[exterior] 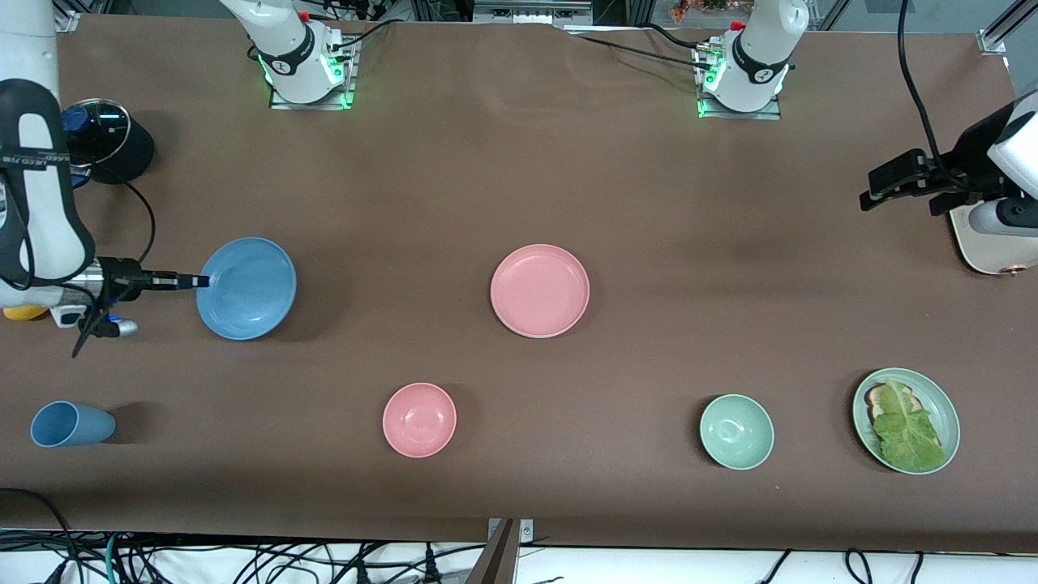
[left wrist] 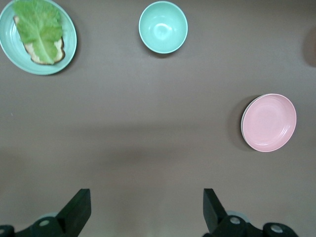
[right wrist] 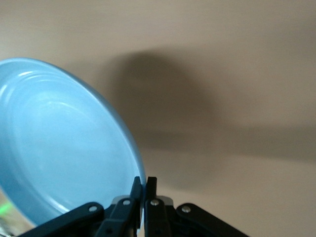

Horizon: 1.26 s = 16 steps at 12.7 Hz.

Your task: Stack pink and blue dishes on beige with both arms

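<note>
My right gripper is going to release the blue plate, which now looks tipped up, on top of the pink plate [exterior: 541,290] in the middle of the table.
The blue plate [exterior: 246,288] [right wrist: 64,148] is toward the right arm's end of the table. My right gripper [exterior: 199,281] [right wrist: 143,181] is shut on its rim, and the plate looks tipped up, with its shadow cast beside it. The pink plate [exterior: 540,290] [left wrist: 269,122] lies in the middle of the table. A thin cream rim shows at its edge, as of the beige plate under it. My left gripper [exterior: 869,191] [left wrist: 146,197] hangs open and empty over the left arm's end of the table.
Nearer the front camera stand a blue cup on its side [exterior: 71,424], a pink bowl [exterior: 419,419], a pale green bowl [exterior: 736,431] and a green plate with bread and lettuce [exterior: 906,420]. A black pot [exterior: 109,142] and a cream appliance [exterior: 985,243] sit at the table's two ends.
</note>
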Tool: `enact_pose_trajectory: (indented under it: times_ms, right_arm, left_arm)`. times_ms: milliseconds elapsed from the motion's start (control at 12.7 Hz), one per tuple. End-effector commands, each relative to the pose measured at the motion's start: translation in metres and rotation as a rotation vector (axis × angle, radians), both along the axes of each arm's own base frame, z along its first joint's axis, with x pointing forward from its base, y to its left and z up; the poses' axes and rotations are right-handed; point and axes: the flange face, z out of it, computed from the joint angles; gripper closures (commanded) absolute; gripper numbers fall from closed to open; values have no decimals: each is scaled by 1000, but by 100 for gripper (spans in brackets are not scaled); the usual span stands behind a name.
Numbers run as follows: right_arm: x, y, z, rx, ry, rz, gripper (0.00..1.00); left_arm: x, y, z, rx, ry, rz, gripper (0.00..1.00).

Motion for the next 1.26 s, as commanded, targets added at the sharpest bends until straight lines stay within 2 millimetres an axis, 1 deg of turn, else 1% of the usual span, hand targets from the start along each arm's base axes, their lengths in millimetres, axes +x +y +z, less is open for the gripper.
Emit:
enact_pose_trajectory:
  times_ms: [0, 79, 158, 237, 316, 395, 474, 553, 632, 711, 947, 1026, 1105, 1184]
  right_arm:
    - [20, 90, 45, -10, 33, 55, 100]
    - [25, 137, 54, -32, 40, 92, 100]
    - [26, 166, 56, -58, 63, 46, 100]
    - [27, 200, 58, -73, 80, 30, 100]
    - [25, 243, 53, -73, 85, 63, 100]
    - [18, 282, 45, -91, 113, 57, 100]
    - [17, 314, 41, -121, 107, -2, 100]
    - [14, 348, 38, -138, 84, -41, 100]
    - [13, 369, 33, -136, 54, -60, 100]
    - [9, 393, 33, -123, 30, -55, 100]
    - [-1, 468, 16, -103, -19, -89, 100]
    - [-7, 490, 5, -99, -36, -96, 100]
    - [-13, 505, -5, -98, -51, -95, 100]
    - [-20, 517, -15, -101, -52, -84, 100]
  left_arm:
    - [-16, 17, -3, 17, 17, 46, 0]
    - [-15, 26, -3, 13, 13, 63, 0]
    - [-16, 30, 0, 17, 10, 76, 0]
    - [-23, 40, 9, 18, 4, 94, 0]
    - [-27, 46, 12, 20, 14, 97, 0]
    - [-28, 45, 11, 21, 20, 93, 0]
    - [-30, 45, 11, 19, 24, 71, 0]
    - [-29, 47, 12, 15, 14, 13, 0]
    - [-30, 51, 11, 32, 11, -53, 0]
    - [-30, 51, 12, 40, 6, -71, 0]
    - [-31, 52, 12, 40, 9, -67, 0]
    - [-31, 48, 13, 42, 8, -71, 0]
    - [-32, 47, 13, 42, 14, -72, 0]
    - [-33, 47, 13, 43, 20, -62, 0]
